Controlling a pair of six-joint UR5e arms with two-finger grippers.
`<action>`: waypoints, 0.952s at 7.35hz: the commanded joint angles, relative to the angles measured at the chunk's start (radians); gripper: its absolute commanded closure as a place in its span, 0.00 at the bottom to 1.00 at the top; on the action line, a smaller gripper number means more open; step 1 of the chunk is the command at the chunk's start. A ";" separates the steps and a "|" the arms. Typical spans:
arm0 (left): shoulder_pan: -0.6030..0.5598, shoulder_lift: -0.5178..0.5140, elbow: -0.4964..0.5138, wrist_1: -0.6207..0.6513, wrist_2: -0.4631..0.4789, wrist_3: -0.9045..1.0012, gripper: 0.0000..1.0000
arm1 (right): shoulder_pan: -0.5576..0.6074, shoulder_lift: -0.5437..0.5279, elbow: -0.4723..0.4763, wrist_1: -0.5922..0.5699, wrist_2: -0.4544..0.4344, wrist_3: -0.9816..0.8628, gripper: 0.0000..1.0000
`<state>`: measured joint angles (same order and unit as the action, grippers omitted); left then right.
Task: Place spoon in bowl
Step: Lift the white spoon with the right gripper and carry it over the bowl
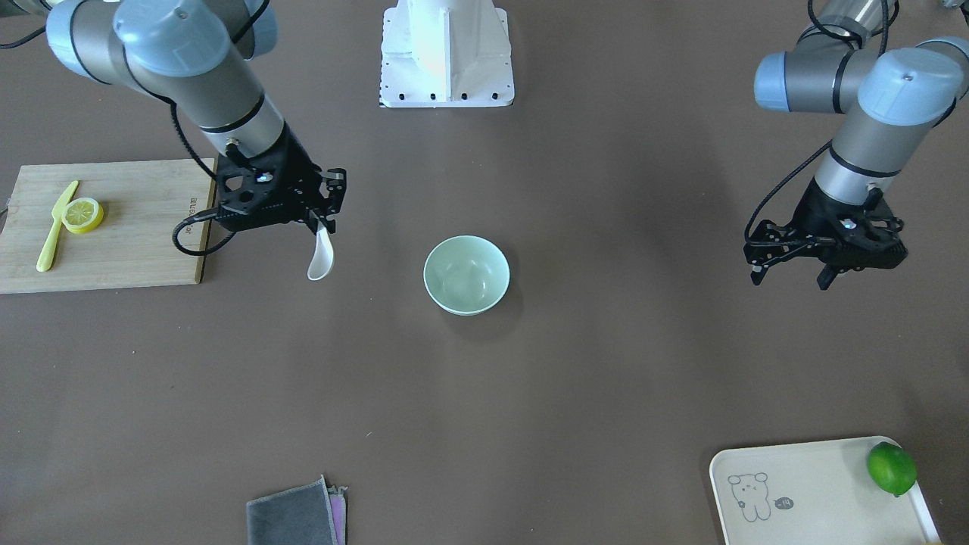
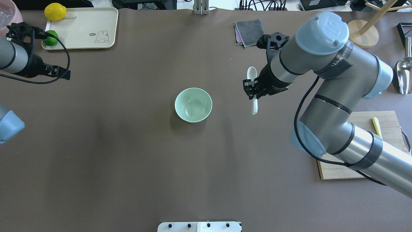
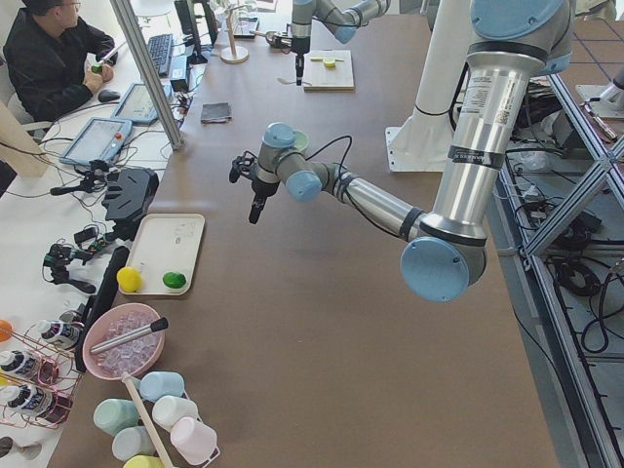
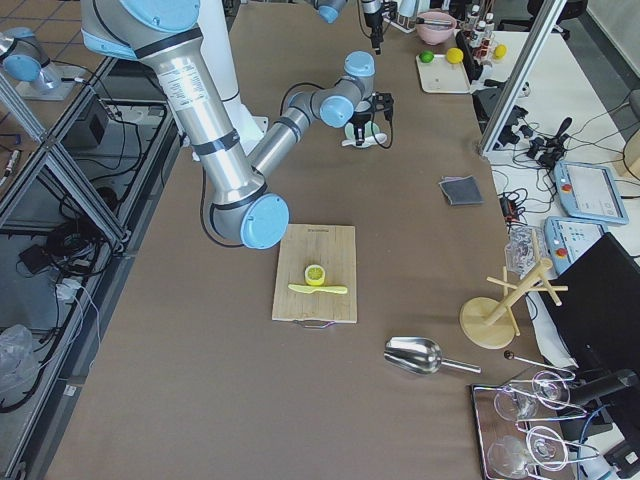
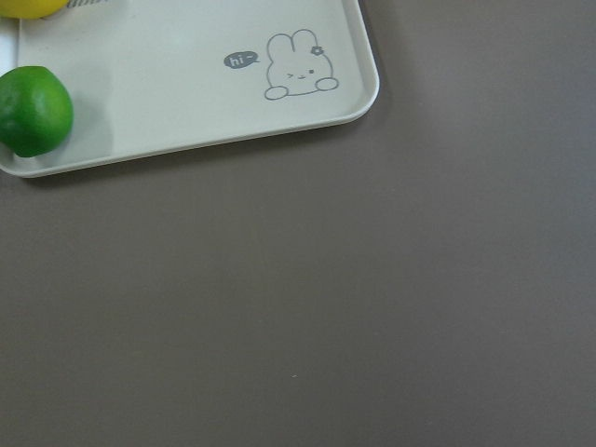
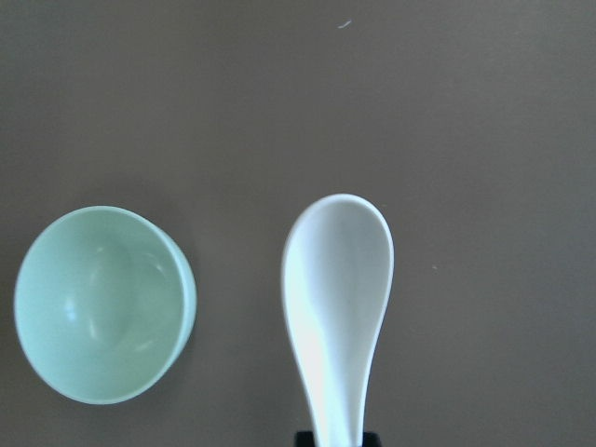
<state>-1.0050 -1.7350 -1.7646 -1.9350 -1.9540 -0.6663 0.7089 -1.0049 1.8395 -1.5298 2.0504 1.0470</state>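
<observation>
I have the white spoon to place with my right gripper. It is held above the table, beside the bowl. Next, I put it down inside the mint-green bowl (image 1: 456,271) (image 6: 127,317), with its handle toward the robot base.
The white spoon (image 1: 320,257) hangs from my right gripper (image 1: 325,218), which is shut on its handle and holds it above the table. From overhead, the spoon (image 2: 252,74) sits to the right of the pale mint-green bowl (image 2: 193,105), apart from it. In the right wrist view the scoop (image 6: 340,279) lies beside the empty bowl (image 6: 102,303), not over it. The bowl (image 1: 466,274) stands upright at the table's middle. My left gripper (image 1: 791,280) is open and empty, far from both, near the cream tray.
A wooden cutting board (image 1: 129,250) holds a yellow knife (image 1: 54,227) and a lemon slice (image 1: 83,215). A cream tray (image 1: 817,484) holds a lime (image 1: 892,468). A grey cloth (image 1: 295,518) lies at the near edge. The robot base (image 1: 447,68) is behind the bowl.
</observation>
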 commanded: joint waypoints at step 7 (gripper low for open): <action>-0.072 0.054 0.008 -0.001 -0.017 0.100 0.02 | -0.151 0.366 -0.322 -0.125 -0.161 0.033 1.00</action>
<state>-1.0764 -1.6829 -1.7574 -1.9338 -1.9713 -0.5661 0.5592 -0.7044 1.5672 -1.6111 1.8865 1.0879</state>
